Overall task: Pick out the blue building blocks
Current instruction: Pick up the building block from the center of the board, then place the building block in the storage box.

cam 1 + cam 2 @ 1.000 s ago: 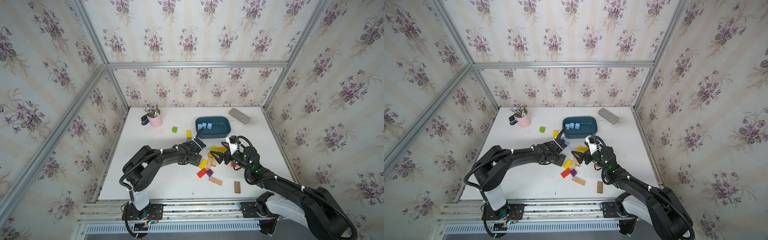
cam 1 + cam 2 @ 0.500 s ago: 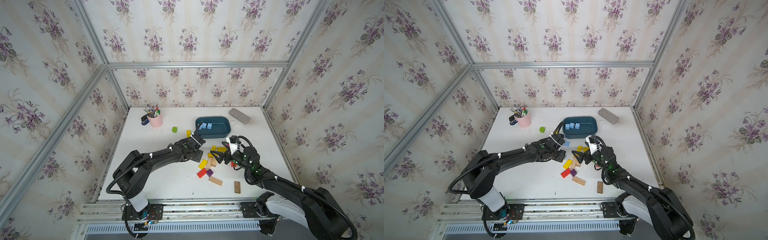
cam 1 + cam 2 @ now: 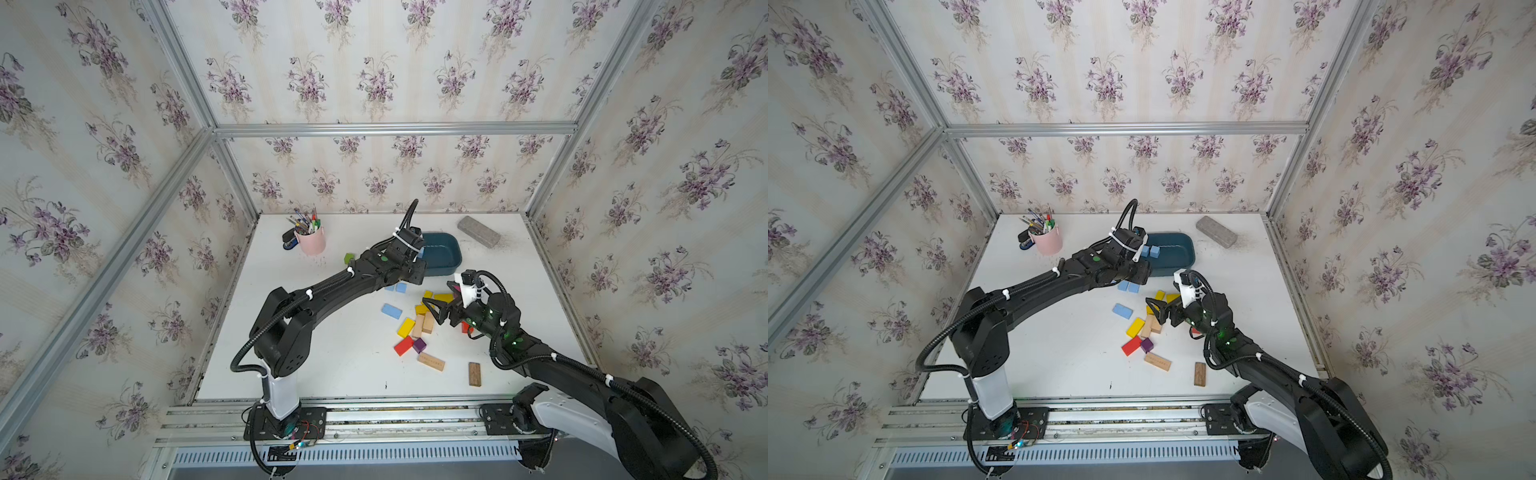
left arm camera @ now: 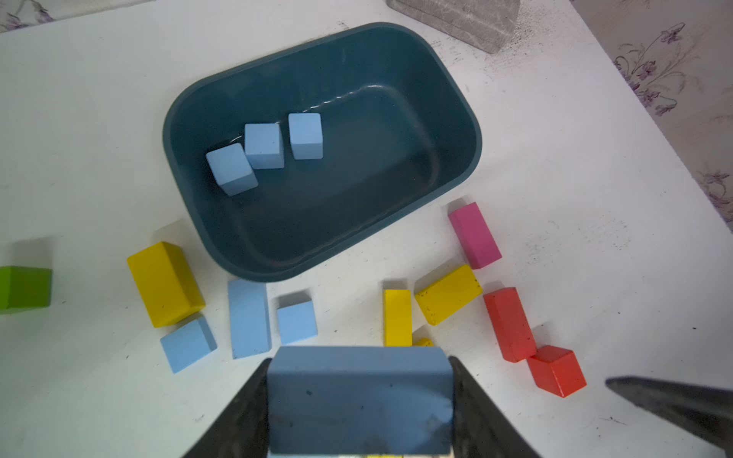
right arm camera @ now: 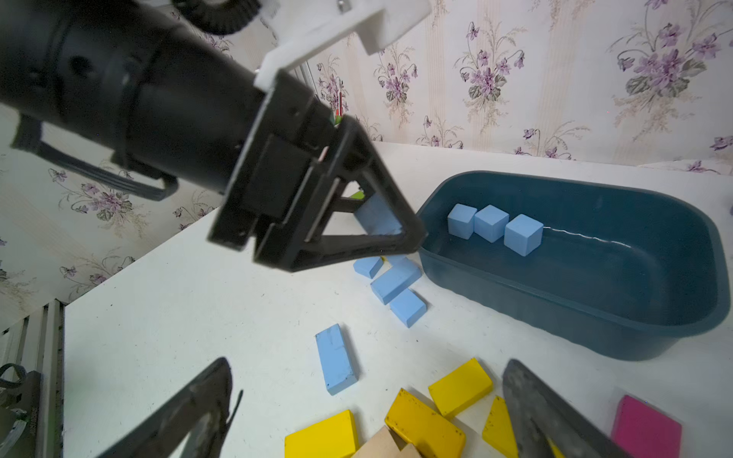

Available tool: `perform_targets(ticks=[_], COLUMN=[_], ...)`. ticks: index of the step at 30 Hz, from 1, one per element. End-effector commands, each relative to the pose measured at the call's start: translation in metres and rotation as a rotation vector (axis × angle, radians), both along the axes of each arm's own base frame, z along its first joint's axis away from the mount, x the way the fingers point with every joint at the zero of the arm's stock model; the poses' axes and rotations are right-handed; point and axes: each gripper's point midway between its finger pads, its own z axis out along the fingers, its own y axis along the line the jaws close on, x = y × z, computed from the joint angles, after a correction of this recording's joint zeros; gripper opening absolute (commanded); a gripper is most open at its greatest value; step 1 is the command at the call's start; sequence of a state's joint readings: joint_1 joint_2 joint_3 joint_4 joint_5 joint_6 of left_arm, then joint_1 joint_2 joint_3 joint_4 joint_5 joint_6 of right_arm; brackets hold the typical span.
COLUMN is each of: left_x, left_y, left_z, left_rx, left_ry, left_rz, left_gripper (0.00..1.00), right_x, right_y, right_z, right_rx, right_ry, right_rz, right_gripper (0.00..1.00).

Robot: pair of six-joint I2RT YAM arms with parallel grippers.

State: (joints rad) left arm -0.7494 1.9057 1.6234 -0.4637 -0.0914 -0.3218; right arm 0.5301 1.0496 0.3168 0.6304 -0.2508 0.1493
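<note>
The blue oblong block will go down from my left gripper in the teal tub [image 3: 409, 264] [image 4: 291, 214], just in front of the tub's blue cubes.
My left gripper [image 4: 359, 366] is shut on a blue oblong block [image 4: 359, 400] and holds it in the air by the near rim of the teal tub [image 4: 357, 198]; from the right wrist view the block [image 5: 375, 216] shows between its fingers. Three blue cubes [image 4: 263, 144] lie in the tub [image 3: 446, 253]. Three more blue blocks [image 4: 248, 319] rest on the table just in front of it. Another blue oblong [image 3: 391, 311] lies apart. My right gripper [image 5: 367, 364] hangs open and empty over the yellow blocks [image 5: 460, 386], near that oblong [image 5: 337, 359].
Yellow [image 3: 406, 327], red [image 3: 404, 345], purple and wooden blocks [image 3: 431, 361] lie scattered mid-table, a pink one [image 4: 474, 235] by the tub. A green cube [image 3: 350, 258], a pink pen cup [image 3: 311, 241] and a grey stone block [image 3: 478, 231] sit further back.
My left arm has lifted and carried the blue block from the pile toward the tub. The right arm has stayed still.
</note>
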Motion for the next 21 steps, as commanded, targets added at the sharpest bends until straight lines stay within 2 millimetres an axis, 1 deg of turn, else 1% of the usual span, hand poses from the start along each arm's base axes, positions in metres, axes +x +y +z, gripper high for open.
perform_targets(ticks=[1,2,4,7,8,10,13,15,17,21], left_x=[0.011,0.017,0.03,0.048,0.055,0.067,0.079,0.084,0.087,0.09], left_y=[-0.017,-0.021,-0.03,-0.038,-0.04,-0.045,-0.05,-0.049,-0.043,-0.023], left_z=[-0.001,0.0,-0.004,-0.02,-0.021,-0.03,-0.042,-0.05,-0.057,-0.072], left_rx=[-0.028,-0.043,-0.057,-0.059,-0.061,-0.06,-0.058,-0.045,-0.019,0.034], left_ry=[0.033,0.036,0.048,0.069,0.065,0.064,0.068,0.065,0.06,0.064], left_rz=[-0.043,-0.042,-0.028,0.01,0.024,0.059,0.093,0.119,0.143,0.201], left_gripper=[0.45,0.45,0.45,0.45,0.45,0.45,0.45,0.45,0.45,0.46], right_x=[0.005,0.007,0.015,0.022,0.023,0.024,0.025,0.027,0.028,0.032], right_y=[-0.009,-0.013,-0.027,-0.046,-0.049,-0.056,-0.064,-0.067,-0.068,-0.069], right_z=[0.007,0.007,0.005,0.003,0.003,0.003,0.001,-0.002,-0.005,-0.012], right_rx=[0.0,-0.004,-0.018,-0.038,-0.039,-0.037,-0.037,-0.043,-0.047,-0.056], right_ry=[-0.037,-0.038,-0.034,-0.029,-0.031,-0.037,-0.032,-0.021,-0.006,0.024], right_rz=[-0.056,-0.086,-0.178,-0.294,-0.314,-0.351,-0.395,-0.416,-0.428,-0.443], right_gripper=[1.0,1.0,1.0,1.0,1.0,1.0,1.0,1.0,1.0,1.0])
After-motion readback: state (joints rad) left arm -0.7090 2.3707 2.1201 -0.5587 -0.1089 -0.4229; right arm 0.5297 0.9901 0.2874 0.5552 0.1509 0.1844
